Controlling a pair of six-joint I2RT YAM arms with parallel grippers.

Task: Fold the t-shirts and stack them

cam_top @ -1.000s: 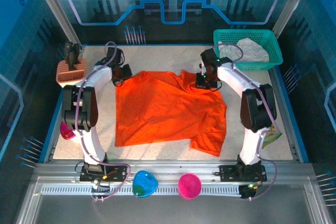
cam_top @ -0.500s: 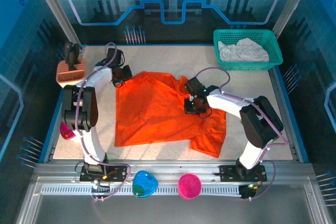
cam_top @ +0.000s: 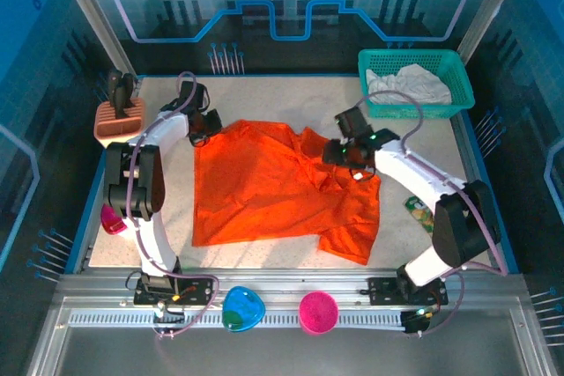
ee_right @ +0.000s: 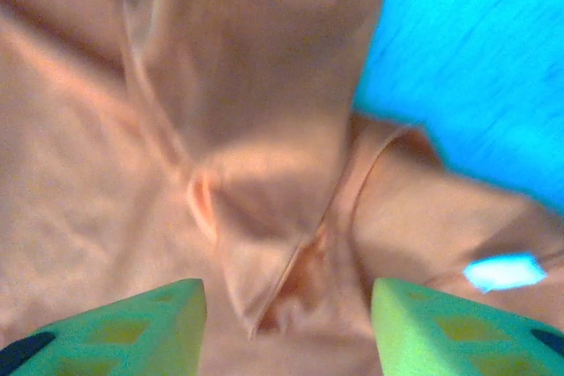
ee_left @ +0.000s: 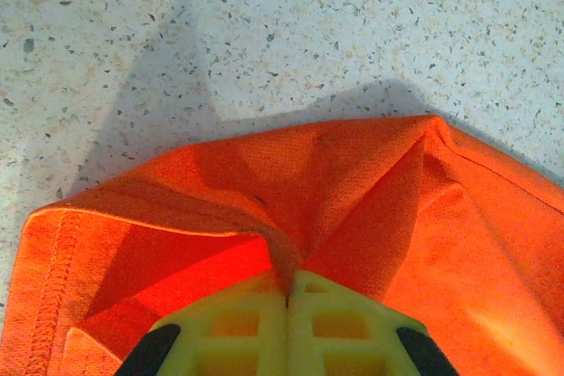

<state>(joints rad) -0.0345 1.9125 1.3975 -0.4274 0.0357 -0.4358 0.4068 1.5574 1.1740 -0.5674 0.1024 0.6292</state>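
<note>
My right gripper will take the sleeve's edge [cam_top: 308, 132] and stretch the orange t-shirt with my left gripper before folding, because the t-shirt's far sleeve lies rumpled.
The bright orange t-shirt [cam_top: 282, 187] lies spread on the table, rumpled along its far right part. My left gripper [cam_top: 204, 128] sits at its far left corner, shut on a pinched fold of orange cloth [ee_left: 352, 191]; the yellow-green fingers [ee_left: 238, 319] meet with the fold between them at my left gripper [ee_left: 289, 281]. My right gripper [cam_top: 342, 158] hovers over the shirt's far right area. In the blurred right wrist view my right gripper [ee_right: 286, 310] is open above creased cloth [ee_right: 264, 129], with nothing between its fingers. The off-white t-shirt [cam_top: 407, 84] lies bunched in the basket.
The teal mesh basket [cam_top: 458, 87] stands at the far right corner. A salmon rack [cam_top: 117, 121] sits far left, a pink cup [cam_top: 112, 219] at the left edge. A blue bowl [cam_top: 242, 308] and pink bowl [cam_top: 317, 312] rest on the front rail. A small green packet [cam_top: 417, 210] lies right.
My right gripper has opened and let go of the orange cloth, after dragging it toward the middle and swinging back right. The far right part now lies rumpled. The left arm is still.
</note>
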